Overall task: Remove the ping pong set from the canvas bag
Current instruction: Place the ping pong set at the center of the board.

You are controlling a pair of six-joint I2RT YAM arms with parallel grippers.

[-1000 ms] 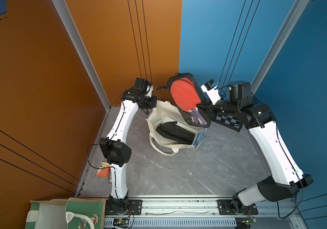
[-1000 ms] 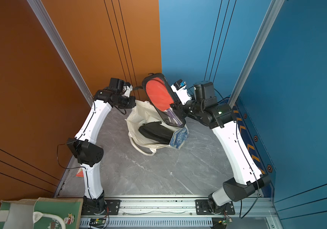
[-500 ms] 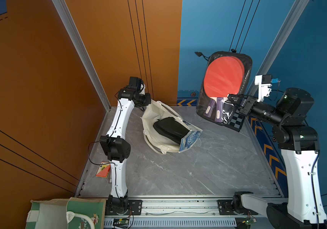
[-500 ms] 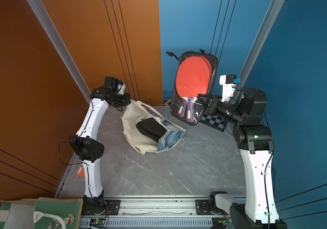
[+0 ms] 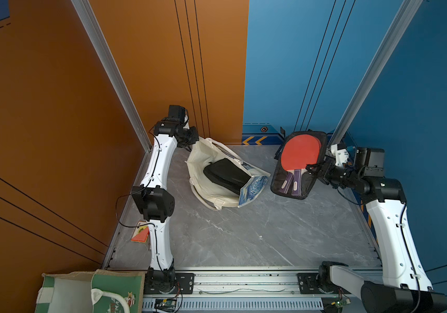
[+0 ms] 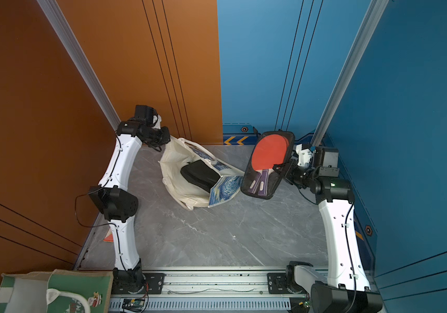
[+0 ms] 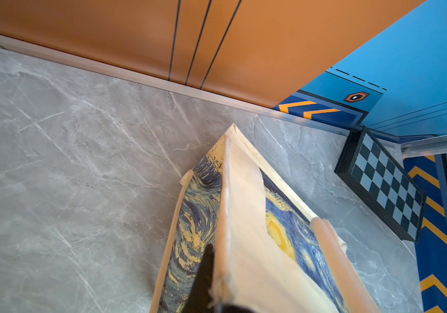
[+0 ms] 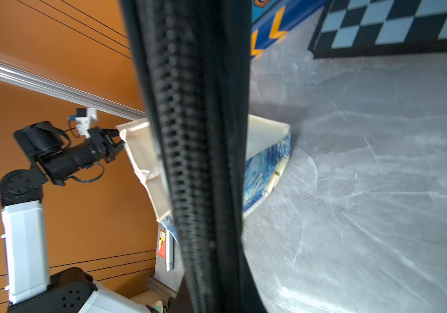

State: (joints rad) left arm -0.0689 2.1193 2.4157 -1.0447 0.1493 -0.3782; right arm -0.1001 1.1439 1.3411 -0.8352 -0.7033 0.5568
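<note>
The ping pong set will leave my right gripper on the bare table (image 5: 275,212) beside the canvas bag's blue print.
The ping pong set (image 5: 298,165) (image 6: 267,165) is a black zip case with red paddles showing through. It hangs tilted to the right of the canvas bag, clear of it, its lower end near the table. My right gripper (image 5: 321,165) (image 6: 284,166) is shut on the case's right edge, and the case's zipper rim (image 8: 190,162) fills the right wrist view. The canvas bag (image 5: 198,157) (image 6: 171,162) (image 7: 244,216) (image 8: 268,160) lies open on its side at the back left. My left gripper (image 5: 193,141) (image 6: 167,141) (image 8: 118,141) is shut on its cream rim, with one finger (image 7: 203,276) against the print.
A black flat item (image 5: 227,176) (image 6: 203,174) lies inside the bag. A chessboard (image 7: 385,184) (image 8: 393,24) sits in the back right corner, behind the set. A green-and-white tote (image 5: 89,292) (image 6: 51,292) stands off the front left. An orange card (image 5: 141,233) lies by the left arm.
The right arm swung the set up and right from over the bag, then lowered it beside the bag. The left arm drew the bag's rim back and left.
</note>
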